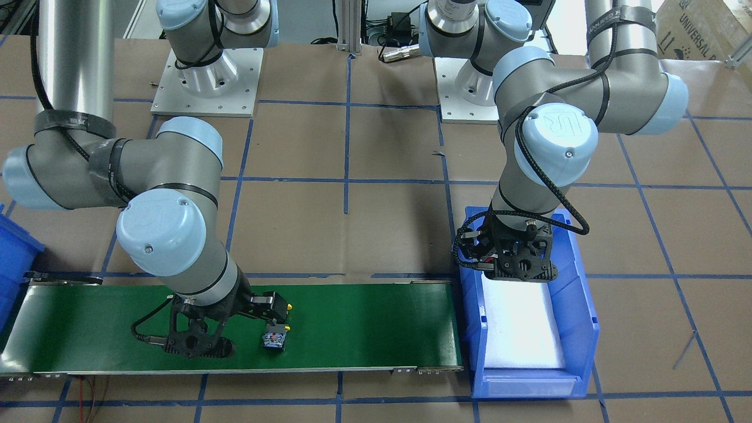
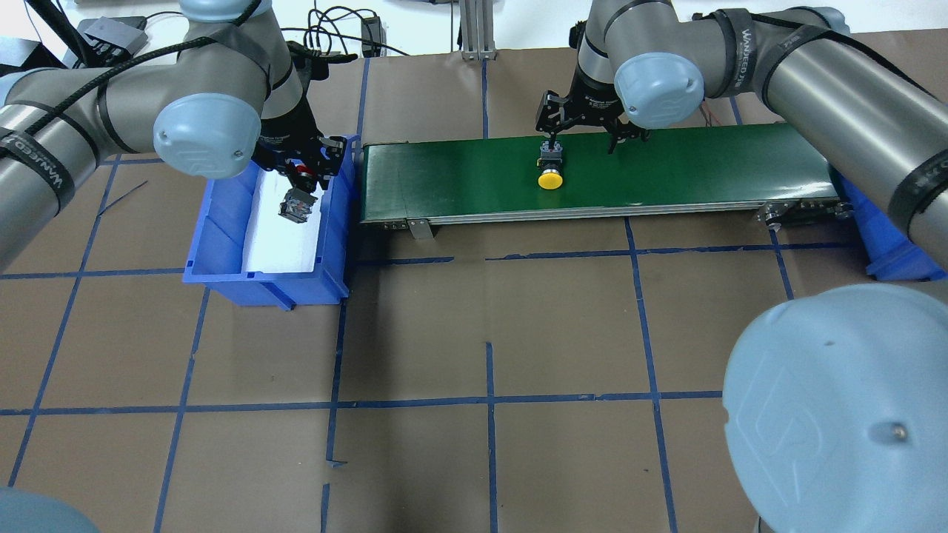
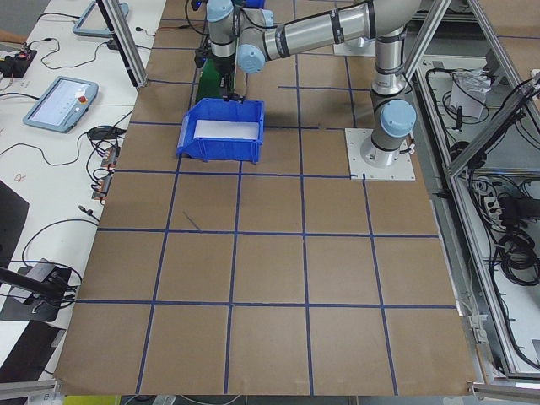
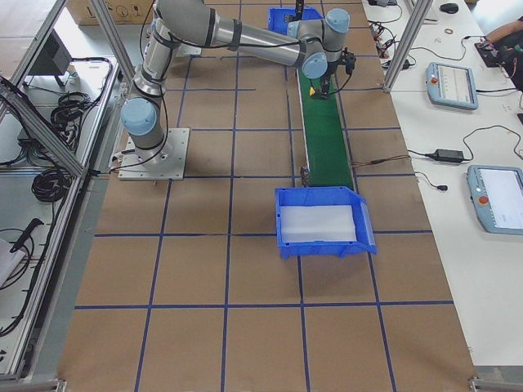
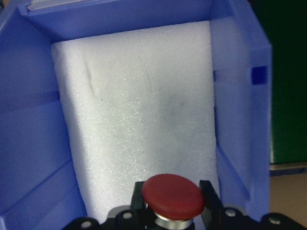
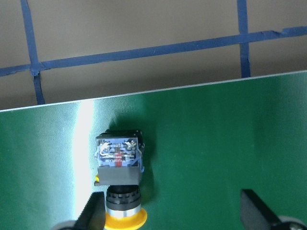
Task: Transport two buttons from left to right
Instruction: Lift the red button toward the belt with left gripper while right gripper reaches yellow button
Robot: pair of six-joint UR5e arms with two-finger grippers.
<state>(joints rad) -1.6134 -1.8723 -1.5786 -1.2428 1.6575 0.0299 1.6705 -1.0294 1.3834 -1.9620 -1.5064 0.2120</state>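
Note:
Next, my left gripper drops the red button on the green conveyor belt [image 1: 423, 329], near the bin that is now under it.
The red button [image 5: 173, 195] is clamped between the fingers of my left gripper [image 2: 300, 181]. It hangs over the white foam inside the blue bin [image 2: 222, 222] at the belt's left end, its grey contact block [image 2: 295, 205] pointing down. The yellow button [image 2: 549, 178] lies on its side on the green conveyor belt [image 2: 703, 163]. My right gripper [image 6: 173, 215] hovers open over the belt. One of its fingers [image 6: 93, 213] stands right beside the yellow button [image 6: 118, 165], while the other is well clear of it.
A second blue bin [image 2: 889, 237] with white foam sits at the belt's right end, partly hidden under my right arm. Brown table paper with blue tape lines surrounds the belt. Both arm bases [image 1: 205, 82] stand behind it.

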